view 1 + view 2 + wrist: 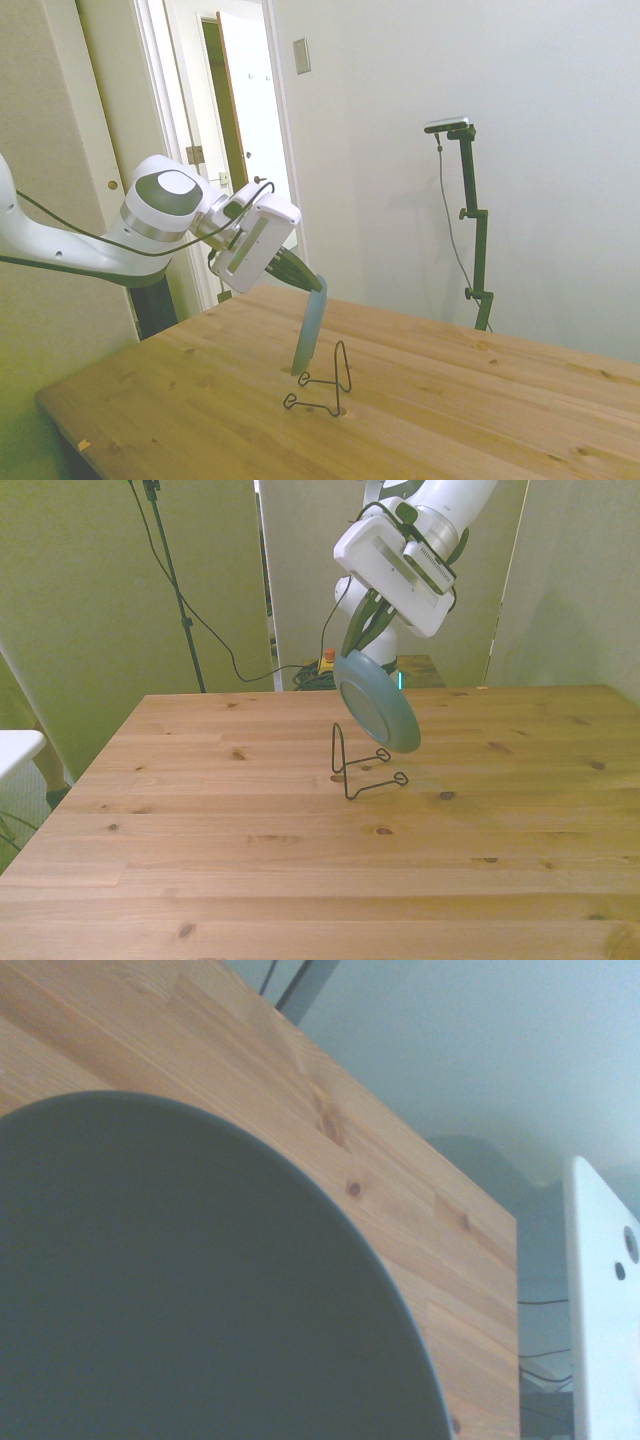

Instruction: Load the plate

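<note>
Next, my gripper lets go of the grey-green plate on the low hooked wires of the black wire stand (397, 779).
The grey-green plate (377, 712) hangs nearly on edge above the table, held by its upper rim in my gripper (360, 648), which is shut on it. In the side view the plate (310, 330) shows edge-on, its lower rim just above the wood behind the small black wire stand (322, 385). From the front the wire stand (360, 770) sits directly below and slightly in front of the plate. The wrist view is filled mostly by the plate's dark face (180, 1290).
The wooden table (300, 860) stretches wide around the stand. A white object (18, 750) sits off the table at the front view's left edge. A white panel (600, 1300) shows beyond the table's edge in the wrist view.
</note>
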`<action>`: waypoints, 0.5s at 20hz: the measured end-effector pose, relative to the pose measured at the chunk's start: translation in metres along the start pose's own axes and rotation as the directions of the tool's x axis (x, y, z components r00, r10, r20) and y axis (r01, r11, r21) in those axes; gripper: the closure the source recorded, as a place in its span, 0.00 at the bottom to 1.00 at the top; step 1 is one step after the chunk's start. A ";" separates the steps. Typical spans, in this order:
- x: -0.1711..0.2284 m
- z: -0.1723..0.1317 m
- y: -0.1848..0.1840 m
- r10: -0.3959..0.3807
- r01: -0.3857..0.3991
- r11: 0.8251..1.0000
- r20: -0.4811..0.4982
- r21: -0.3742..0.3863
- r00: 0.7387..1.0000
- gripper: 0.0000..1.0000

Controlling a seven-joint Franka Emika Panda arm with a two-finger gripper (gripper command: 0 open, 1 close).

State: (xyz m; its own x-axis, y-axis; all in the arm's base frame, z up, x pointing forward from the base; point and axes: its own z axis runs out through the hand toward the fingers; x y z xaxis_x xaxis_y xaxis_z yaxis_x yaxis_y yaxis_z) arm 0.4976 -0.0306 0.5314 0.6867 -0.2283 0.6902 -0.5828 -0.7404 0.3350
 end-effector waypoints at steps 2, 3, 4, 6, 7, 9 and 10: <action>-0.004 0.005 -0.003 0.005 -0.006 1.000 -0.021 -0.016 1.000 1.00; -0.005 0.009 -0.005 0.007 -0.008 1.000 -0.028 -0.021 1.000 1.00; -0.006 0.015 -0.006 0.010 -0.011 1.000 -0.032 -0.023 0.999 1.00; -0.006 0.025 -0.008 0.013 -0.014 0.999 -0.033 -0.030 0.999 1.00; -0.006 0.030 -0.010 0.013 -0.014 0.999 -0.029 -0.032 0.999 1.00; -0.005 0.035 -0.016 0.011 -0.011 0.999 -0.022 -0.030 1.000 1.00; -0.006 0.037 -0.019 0.007 -0.008 1.000 -0.020 -0.029 1.000 1.00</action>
State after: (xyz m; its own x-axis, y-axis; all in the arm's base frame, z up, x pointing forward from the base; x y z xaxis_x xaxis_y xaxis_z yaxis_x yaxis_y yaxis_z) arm 0.5206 -0.0386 0.4966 0.6739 -0.2211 0.7050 -0.6005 -0.7197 0.3483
